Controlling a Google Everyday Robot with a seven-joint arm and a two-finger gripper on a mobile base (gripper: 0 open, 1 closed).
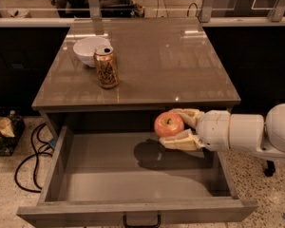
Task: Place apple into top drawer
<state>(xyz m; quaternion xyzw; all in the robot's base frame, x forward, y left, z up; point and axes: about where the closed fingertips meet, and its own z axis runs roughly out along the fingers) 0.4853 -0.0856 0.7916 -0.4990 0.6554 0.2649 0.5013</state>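
Next, my gripper lets go of the apple onto the bare drawer's bottom near the middle (157,156), where it will sit within the dark shadow.
The red-orange apple (168,124) is held between the two pale fingers of my gripper (172,127), which reaches in from the right on a white arm. The apple hangs in the air over the back right part of the open top drawer (133,175), just below the table's front edge, and casts a dark shadow on the drawer floor. The grey-brown drawer is pulled fully out, its flat inside bare, with a small dark handle (141,220) on its front panel.
On the brown tabletop (171,61) stand a gold drink can (106,67) and a white bowl (89,50) at the left. Black cables (31,151) and a bin with rubbish (2,132) lie on the floor at the left.
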